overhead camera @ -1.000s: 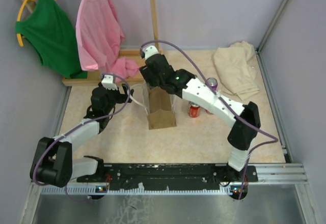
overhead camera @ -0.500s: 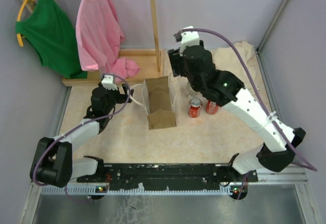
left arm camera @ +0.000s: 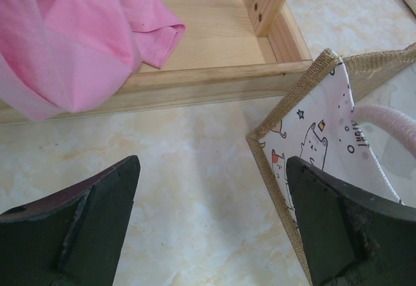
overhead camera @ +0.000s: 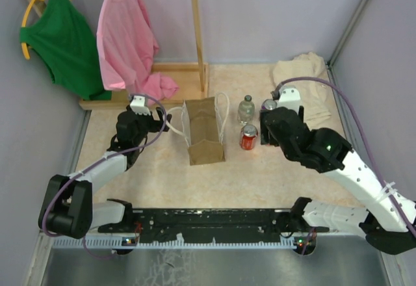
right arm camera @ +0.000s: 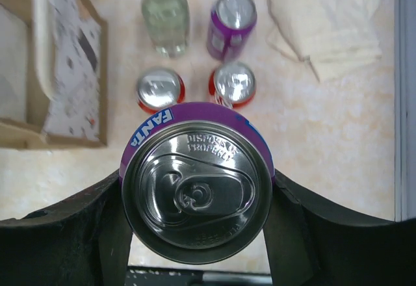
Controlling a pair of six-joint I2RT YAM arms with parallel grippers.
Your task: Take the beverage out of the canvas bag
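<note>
The purple Fanta can, now held upright above the table, will go down from my right gripper onto the bare table point(overhead camera: 263, 164) just in front of the red cans.
The tan canvas bag point(overhead camera: 205, 133) stands open in the middle of the table, with white rope handles. Its printed outer side shows in the left wrist view point(left arm camera: 318, 136). My left gripper point(overhead camera: 162, 118) is open at the bag's left rim, and its right finger point(left arm camera: 338, 221) is by the printed outer side. My right gripper point(overhead camera: 268, 133) is to the right of the bag. It is shut on a purple Fanta can point(right arm camera: 197, 192), held upright above the table near two red cans. The held can is hidden under the arm in the top view.
A clear bottle point(overhead camera: 246, 109), a standing purple can point(overhead camera: 270, 106) and two red cans point(right arm camera: 160, 90) point(right arm camera: 234, 83) stand right of the bag. A pale beige cloth point(overhead camera: 302, 84) lies back right. A wooden rack base point(left arm camera: 195, 71) with pink point(overhead camera: 127, 39) and green point(overhead camera: 58, 32) garments stands back left.
My right arm rose out of the bag, swung right and toward the front, and now hovers over the group of cans with the purple can. The left arm has not moved.
</note>
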